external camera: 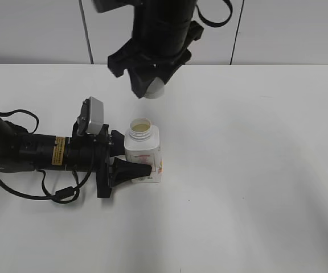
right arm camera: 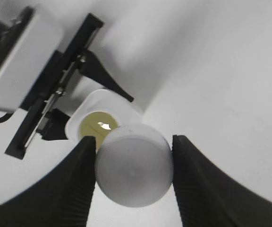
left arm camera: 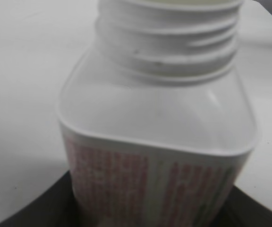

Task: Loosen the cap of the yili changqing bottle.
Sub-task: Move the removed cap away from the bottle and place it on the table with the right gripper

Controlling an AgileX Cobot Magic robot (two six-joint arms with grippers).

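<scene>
Next, my right gripper sets the white cap down on the white table across the bottle from my left gripper [external camera: 233, 158].
The yili changqing bottle [external camera: 143, 154] stands upright on the white table, its neck open and a yellowish inside showing. My left gripper [external camera: 131, 159] is shut on the bottle's body from the left. The left wrist view shows the threaded neck and pink label of the bottle [left arm camera: 155, 142] close up. My right gripper [external camera: 151, 84] hangs well above the bottle and is shut on the white cap [external camera: 154, 88]. In the right wrist view the cap [right arm camera: 133, 165] sits between the jaws [right arm camera: 133, 172], with the open bottle [right arm camera: 96, 122] below.
The white table [external camera: 255, 170] spreads to the right and front of the bottle. The left arm [external camera: 33, 151] with its cables lies along the table's left side. A grey wall stands behind the far edge.
</scene>
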